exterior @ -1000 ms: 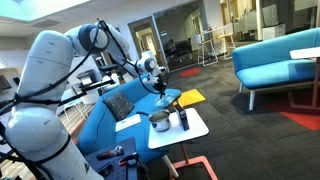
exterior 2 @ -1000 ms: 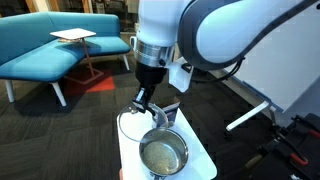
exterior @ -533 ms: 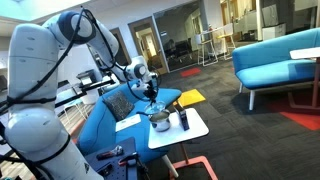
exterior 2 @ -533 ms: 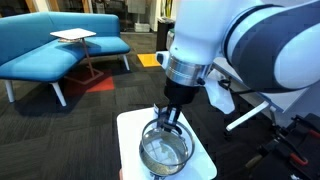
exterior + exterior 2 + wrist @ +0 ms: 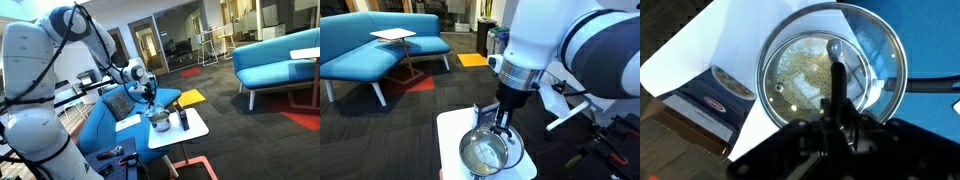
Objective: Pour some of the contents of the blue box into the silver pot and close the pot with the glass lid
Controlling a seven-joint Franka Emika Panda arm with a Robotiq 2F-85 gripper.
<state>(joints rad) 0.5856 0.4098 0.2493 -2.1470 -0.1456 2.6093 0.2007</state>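
Note:
My gripper needs to let go of the glass lid on the rim of the silver pot (image 5: 160, 116) (image 5: 820, 80), so that it covers the yellowish contents.
My gripper (image 5: 836, 128) is shut on the black handle of the glass lid (image 5: 872, 50), a clear disc with a pale metal rim. The lid hangs partly over the silver pot (image 5: 485, 158), and yellowish contents show through the glass. The lid is held above the pot's rim. The dark blue box (image 5: 702, 103) stands on the white table just beside the pot, and appears as a dark upright carton (image 5: 183, 119) in an exterior view. There the gripper (image 5: 151, 103) is above the pot (image 5: 160, 122).
The pot and box share a small white side table (image 5: 192, 131) with little spare room. The pot's long handle (image 5: 932, 85) sticks out to one side. A flat yellow object (image 5: 190, 97) and a blue sofa (image 5: 120, 104) lie behind the table.
The arm has carried the lid sideways from beside the pot to partly over it and lower. The pot's open top, visible a second ago, is now partly beneath the lid.

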